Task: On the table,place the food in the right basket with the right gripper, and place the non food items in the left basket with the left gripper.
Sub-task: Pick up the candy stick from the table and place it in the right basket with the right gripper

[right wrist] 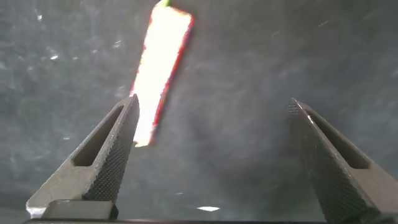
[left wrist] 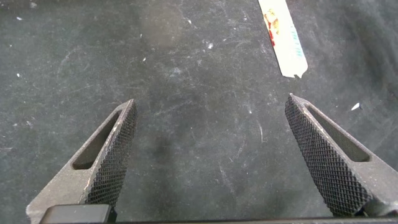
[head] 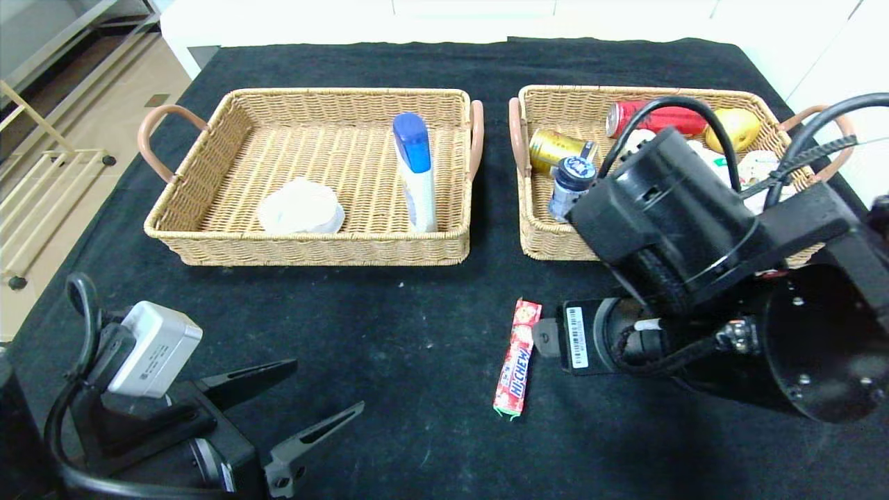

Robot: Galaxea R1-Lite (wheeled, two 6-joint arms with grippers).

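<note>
My right gripper is to close on the blue lettering (head: 517, 372) (right wrist: 160, 51) of the red Hi-Chew candy stick, toward the stick's green-tipped end.
A red Hi-Chew candy stick (head: 517, 358) lies on the black table in front of the right basket (head: 535, 236). My right gripper (right wrist: 212, 99) hangs open just right of the candy stick (right wrist: 160, 68), which lies beside the left finger and between the jaws in the right wrist view. In the head view the right wrist hides its fingers. At the table's near left corner my left gripper (head: 326, 385) stands open and empty above bare cloth (left wrist: 211, 101), and the candy stick (left wrist: 283, 34) is close by, ahead and to the right of it. The left basket (head: 208, 229) holds a white round item (head: 301, 207) and a blue-capped tube (head: 417, 173).
The right basket holds a red can (head: 656, 118), a gold can (head: 559, 149), a blue-capped bottle (head: 571, 184), a yellow fruit (head: 733, 128) and white packets. My right arm (head: 694, 229) covers that basket's front right part. Black cloth covers the table.
</note>
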